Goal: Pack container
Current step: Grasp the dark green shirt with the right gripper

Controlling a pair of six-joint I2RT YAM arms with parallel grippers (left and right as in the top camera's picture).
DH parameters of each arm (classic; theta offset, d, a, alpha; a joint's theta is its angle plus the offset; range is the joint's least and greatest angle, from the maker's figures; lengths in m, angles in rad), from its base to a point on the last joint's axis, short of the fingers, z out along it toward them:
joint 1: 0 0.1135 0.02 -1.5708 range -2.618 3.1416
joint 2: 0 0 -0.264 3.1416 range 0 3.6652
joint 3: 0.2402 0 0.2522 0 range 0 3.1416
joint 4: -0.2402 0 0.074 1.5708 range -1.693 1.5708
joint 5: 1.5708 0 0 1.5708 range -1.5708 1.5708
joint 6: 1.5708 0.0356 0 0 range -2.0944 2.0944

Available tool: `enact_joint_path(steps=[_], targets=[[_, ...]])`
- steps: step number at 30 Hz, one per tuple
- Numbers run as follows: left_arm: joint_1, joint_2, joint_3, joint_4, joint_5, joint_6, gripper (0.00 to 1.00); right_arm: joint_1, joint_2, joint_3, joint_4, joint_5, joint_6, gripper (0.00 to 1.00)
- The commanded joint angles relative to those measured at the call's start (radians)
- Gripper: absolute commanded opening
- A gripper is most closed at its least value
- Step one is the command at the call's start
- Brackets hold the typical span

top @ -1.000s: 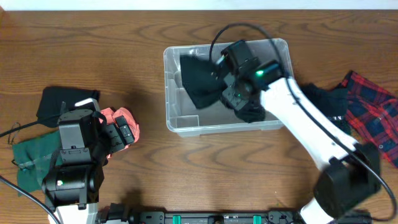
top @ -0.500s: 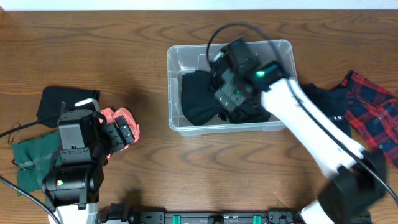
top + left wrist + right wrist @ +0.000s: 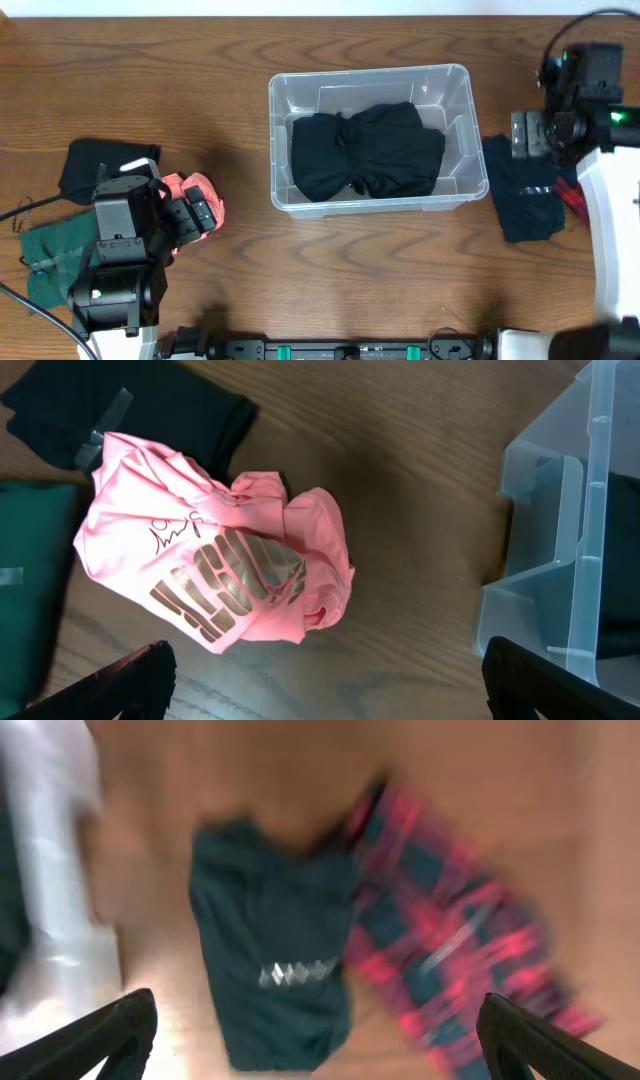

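The robot's right gripper will next grab the dark navy garment by its middle (image 3: 514,194) (image 3: 247,978), next to its pale strip, on the side toward the clear container.
The clear container (image 3: 370,73) stands mid-table with a crumpled black garment (image 3: 365,150) lying inside it. My right gripper (image 3: 535,135) is to the right of the bin, open and empty, over a dark navy garment (image 3: 525,200). The blurred right wrist view shows the open gripper (image 3: 318,1030) above that navy garment (image 3: 270,950) and a red plaid cloth (image 3: 450,950). My left gripper (image 3: 325,685) stands open with nothing in it just short of a crumpled pink shirt (image 3: 215,565). The container's corner (image 3: 590,510) shows at the right of the left wrist view.
A black garment (image 3: 100,160) and a green one (image 3: 45,255) lie at the far left beside the left arm. The red plaid cloth (image 3: 572,195) is mostly hidden under the right arm. A thin cable (image 3: 20,212) trails off the left edge.
The right gripper opened, left the black garment in the container, and swung right to above the navy garment. The left arm has not moved.
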Motion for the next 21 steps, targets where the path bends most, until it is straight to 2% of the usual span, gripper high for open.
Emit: enact_joint_path(steps=[1,8,12,14,18,21], targets=[[0.006,0.001,0.022,-0.003,-0.011,-0.002,0.98,-0.021,0.047,-0.141,0.028,-0.106,0.044,0.99],[0.006,0.001,0.021,-0.003,-0.011,-0.002,0.98,-0.009,0.148,-0.361,0.208,-0.054,0.130,0.99],[0.006,0.001,0.022,-0.003,-0.011,-0.002,0.98,-0.010,0.204,-0.403,0.274,-0.018,0.170,0.89],[0.006,0.001,0.022,-0.003,-0.011,-0.002,0.98,-0.009,0.227,-0.406,0.294,-0.015,0.179,0.76],[0.006,0.001,0.022,-0.004,-0.011,-0.002,0.98,-0.009,0.230,-0.402,0.307,-0.006,0.179,0.29],[0.006,0.001,0.022,-0.004,-0.011,-0.002,0.98,-0.007,0.211,-0.377,0.291,0.013,0.179,0.04]])
